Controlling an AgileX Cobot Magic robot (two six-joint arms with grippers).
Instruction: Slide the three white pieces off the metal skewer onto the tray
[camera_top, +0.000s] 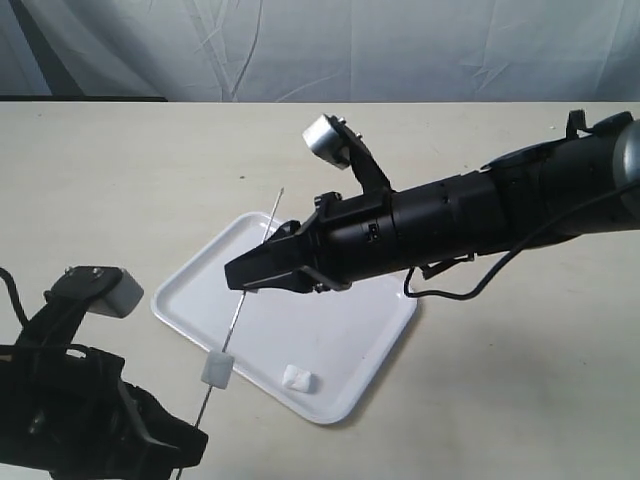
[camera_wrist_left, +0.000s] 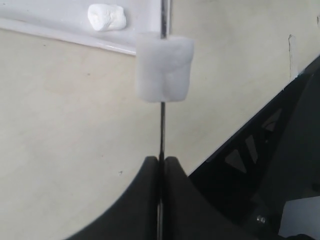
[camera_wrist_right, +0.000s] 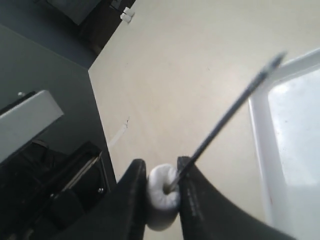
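Note:
The right gripper's white piece will be released on the tray (camera_top: 280, 360), close against the loose white piece's far side.
The thin metal skewer (camera_top: 250, 285) slants over the white tray (camera_top: 340, 335). My left gripper (camera_top: 198, 435) is shut on its lower end, off the tray's near edge; the jaws pinch the rod (camera_wrist_left: 162, 130). One white piece (camera_top: 217, 370) sits on the skewer just above that grip (camera_wrist_left: 164, 66). Higher up the rod, my right gripper (camera_top: 243, 275) is shut on a second white piece (camera_wrist_right: 161, 197), with the skewer (camera_wrist_right: 225, 115) passing through its middle. A third white piece (camera_top: 298, 378) lies loose on the tray (camera_wrist_left: 106, 17). The skewer's far tip (camera_top: 282, 192) is bare.
The right arm (camera_top: 450, 215) reaches across the tray's far side, with a black cable (camera_top: 455, 292) hanging under it. The left arm's body (camera_top: 70, 410) fills the near left corner. A beige table (camera_top: 520, 380) lies all around, and a grey curtain (camera_top: 400, 45) hangs behind.

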